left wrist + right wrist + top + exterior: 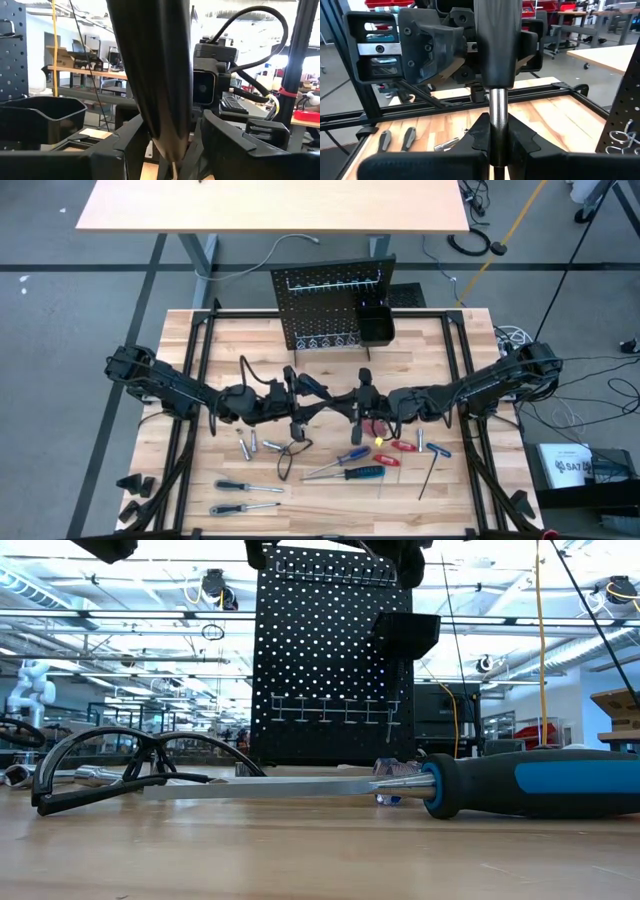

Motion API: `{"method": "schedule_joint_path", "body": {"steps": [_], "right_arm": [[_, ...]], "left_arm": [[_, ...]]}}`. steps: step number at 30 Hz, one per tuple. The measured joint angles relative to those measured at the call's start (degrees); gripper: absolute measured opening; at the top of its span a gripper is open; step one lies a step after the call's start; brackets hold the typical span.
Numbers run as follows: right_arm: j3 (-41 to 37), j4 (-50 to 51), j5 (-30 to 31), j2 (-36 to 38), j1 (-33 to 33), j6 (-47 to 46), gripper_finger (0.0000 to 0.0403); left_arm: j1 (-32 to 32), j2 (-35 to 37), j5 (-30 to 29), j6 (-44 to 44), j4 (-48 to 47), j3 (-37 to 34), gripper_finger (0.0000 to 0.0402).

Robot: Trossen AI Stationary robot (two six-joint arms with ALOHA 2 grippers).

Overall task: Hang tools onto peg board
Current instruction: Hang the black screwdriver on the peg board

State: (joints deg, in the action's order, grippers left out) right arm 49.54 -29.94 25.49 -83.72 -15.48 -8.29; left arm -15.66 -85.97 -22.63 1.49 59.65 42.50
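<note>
The screwdriver's metal stem is pinched by my right gripper and must hang clear, so my left gripper will hold the screwdriver while my right gripper takes the screwdriver's handle point(496, 47).
A dark-handled screwdriver point(312, 385) hangs in the air over the middle of the table, between my two grippers. My right gripper point(362, 402) is shut on its metal shaft point(497, 115). My left gripper point(300, 402) faces it from the table's left, open. Its fingers point(135, 142) stand on either side of the thick handle point(160, 75). The black peg board point(330, 310) stands upright at the table's far edge, with rows of hooks and a small black bin point(376, 325). Other tools lie on the table near its front. My right gripper pinches the screwdriver's bare shaft point(497, 127) between its two fingers, a short way from the handle. The fingers come level from the table's right side. The screwdriver is lifted clear of the table, with its handle point(497, 40) reaching on toward the left gripper. My left gripper has the handle between its fingers, but I cannot tell whether they touch it.
Several screwdrivers point(350, 473), red-handled ones point(400, 448), a thin hex key point(430, 475) and a pair of black-framed glasses lie under and in front of the grippers. A blue and black screwdriver point(530, 785) lies close to the low camera. A black frame point(200, 360) borders the table.
</note>
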Motion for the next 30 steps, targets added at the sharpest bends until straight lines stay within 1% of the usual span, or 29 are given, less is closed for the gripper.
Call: {"method": "schedule_joint_path", "body": {"steps": [4,6,12,15,20,26,30], "right_arm": [[0.0,-0.1,0.1,0.0,-0.1,0.1,0.0018],[0.0,-0.1,0.2,0.0,0.0,0.0,0.0018],[0.0,0.1,0.2,0.0,0.0,0.6,0.002],[0.0,0.1,0.3,0.0,0.0,1.1,0.003],[0.0,1.7,0.7,0.3,0.1,1.8,0.0064],[0.0,10.1,8.0,4.6,-1.8,2.6,0.0095],[0.0,18.1,11.1,7.8,-3.2,-1.1,0.0101]], "left_arm": [[0.3,0.0,0.0,0.8,0.0,0.0,0.0178],[0.6,0.0,-0.1,0.8,0.0,0.0,0.0167],[1.4,0.0,0.4,0.0,-0.1,0.0,0.0095],[1.5,0.0,0.5,0.1,-0.2,0.0,0.0094],[1.5,0.0,0.3,2.2,-1.8,0.0,0.0094],[1.2,0.1,-2.5,4.0,-5.0,0.0,0.0094],[1.2,0.6,-3.8,4.0,-9.3,0.0,0.0094]]}}
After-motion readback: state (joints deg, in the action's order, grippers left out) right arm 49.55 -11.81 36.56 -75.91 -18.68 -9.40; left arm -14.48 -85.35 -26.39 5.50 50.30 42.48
